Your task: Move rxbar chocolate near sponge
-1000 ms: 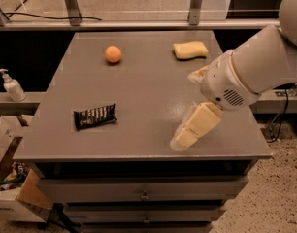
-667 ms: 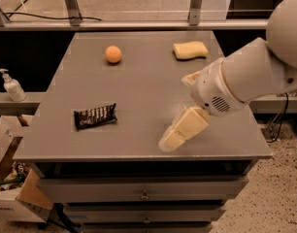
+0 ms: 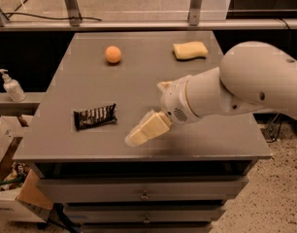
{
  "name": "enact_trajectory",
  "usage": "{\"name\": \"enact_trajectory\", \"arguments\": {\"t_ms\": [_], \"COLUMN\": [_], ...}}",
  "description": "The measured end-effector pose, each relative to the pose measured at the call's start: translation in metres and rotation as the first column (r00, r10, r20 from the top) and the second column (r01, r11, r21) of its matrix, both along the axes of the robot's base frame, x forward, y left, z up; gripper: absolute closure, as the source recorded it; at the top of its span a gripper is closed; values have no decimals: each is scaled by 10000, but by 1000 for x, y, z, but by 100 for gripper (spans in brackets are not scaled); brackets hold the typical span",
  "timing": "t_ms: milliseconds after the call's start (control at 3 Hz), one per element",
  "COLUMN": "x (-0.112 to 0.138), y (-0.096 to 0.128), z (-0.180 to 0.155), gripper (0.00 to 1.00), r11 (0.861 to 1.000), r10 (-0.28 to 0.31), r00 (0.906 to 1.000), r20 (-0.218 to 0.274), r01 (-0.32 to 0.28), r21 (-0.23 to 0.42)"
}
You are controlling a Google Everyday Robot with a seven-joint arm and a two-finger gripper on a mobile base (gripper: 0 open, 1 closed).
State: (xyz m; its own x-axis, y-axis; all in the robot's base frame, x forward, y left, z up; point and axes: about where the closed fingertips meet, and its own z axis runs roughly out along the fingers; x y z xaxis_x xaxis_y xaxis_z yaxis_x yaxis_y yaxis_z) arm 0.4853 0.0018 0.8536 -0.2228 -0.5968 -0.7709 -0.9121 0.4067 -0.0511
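I should next close my gripper on the rxbar chocolate's end (image 3: 108,113) closest to the white arm.
The rxbar chocolate (image 3: 94,116) is a flat black wrapper with white lettering, lying at the front left of the grey table (image 3: 139,86). The pale yellow sponge (image 3: 189,50) lies at the back right of the table. My gripper (image 3: 139,135) reaches in from the right on a thick white arm and hovers over the front middle of the table, a short way right of the bar and not touching it. It holds nothing that I can see.
A round orange ball (image 3: 113,54) sits at the back left of the table. A soap bottle (image 3: 11,86) stands on a shelf to the left. Cardboard boxes (image 3: 8,198) lie on the floor at the lower left. Drawers (image 3: 143,195) run below the tabletop.
My gripper and arm have moved left across the front of the table, closer to the rxbar chocolate. The bar, sponge and ball have not moved.
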Motion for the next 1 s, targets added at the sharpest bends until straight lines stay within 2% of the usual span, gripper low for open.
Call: {"name": "enact_trajectory", "arguments": {"t_ms": [333, 1000], "x": [22, 40], "y": [29, 85], "z": [-12, -18], "gripper": [0, 0], "r11": [9986, 9971], "r10": [-185, 115], "r00": [9996, 9977], "r20": [235, 664], "r01": [173, -164], "r21": [507, 738]}}
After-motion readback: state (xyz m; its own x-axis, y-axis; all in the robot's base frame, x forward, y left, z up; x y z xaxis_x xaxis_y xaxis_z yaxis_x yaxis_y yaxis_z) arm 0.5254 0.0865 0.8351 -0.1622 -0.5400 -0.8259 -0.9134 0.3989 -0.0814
